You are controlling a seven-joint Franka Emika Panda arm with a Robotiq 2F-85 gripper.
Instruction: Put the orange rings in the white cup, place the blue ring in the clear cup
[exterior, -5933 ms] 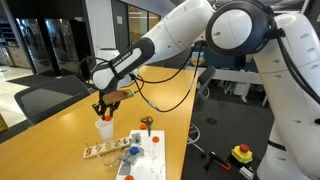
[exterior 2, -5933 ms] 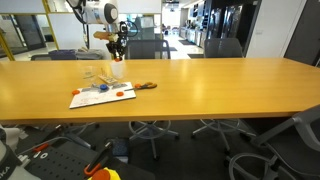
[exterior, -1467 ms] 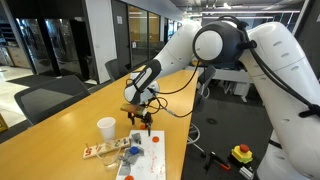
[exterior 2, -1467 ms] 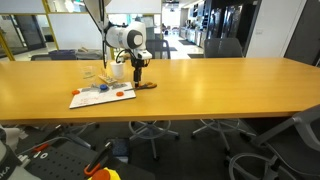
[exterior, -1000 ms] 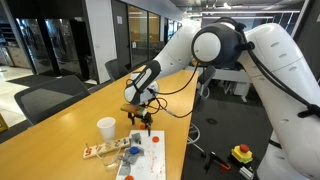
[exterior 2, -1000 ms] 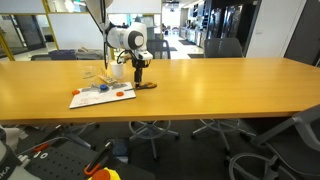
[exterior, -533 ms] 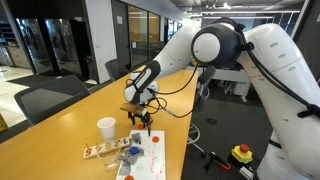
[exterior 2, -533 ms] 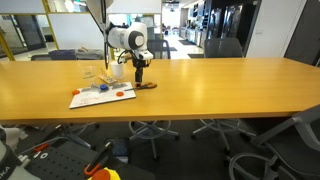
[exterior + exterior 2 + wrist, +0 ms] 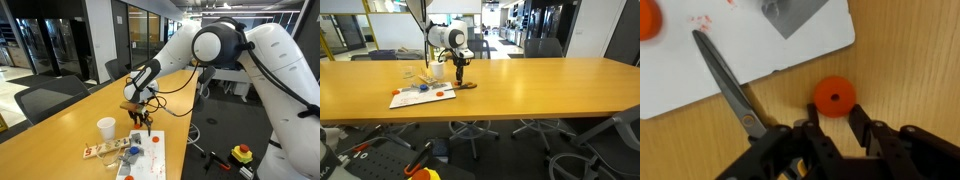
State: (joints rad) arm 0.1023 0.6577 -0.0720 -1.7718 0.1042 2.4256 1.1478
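My gripper needs to let go of the orange ring inside the white cup [image 9: 107, 131], which stands next to the wooden piece with numbers.
My gripper [image 9: 835, 115] is down at the wooden table, and its two fingers press the sides of an orange ring [image 9: 834, 96] lying flat on the wood. It shows in both exterior views [image 9: 145, 127] [image 9: 458, 83], just beside the white sheet. The white cup [image 9: 105, 128] [image 9: 437, 71] stands upright a short way off. A see-through cup [image 9: 409, 73] stands beyond it. A second orange ring [image 9: 648, 18] lies on the sheet. The blue ring lies [image 9: 423, 88] on the sheet, on a grey piece.
Scissors with metal blades [image 9: 725, 75] lie across the edge of the white sheet [image 9: 790, 45], close to my fingers; their orange handles [image 9: 468, 86] rest on the wood. Office chairs stand along the far side of the long table [image 9: 520, 90].
Since 5.9 s ago the arm has moved from above the white cup down to the table by the scissors. Over the last 1.5 s my fingers have closed on the orange ring.
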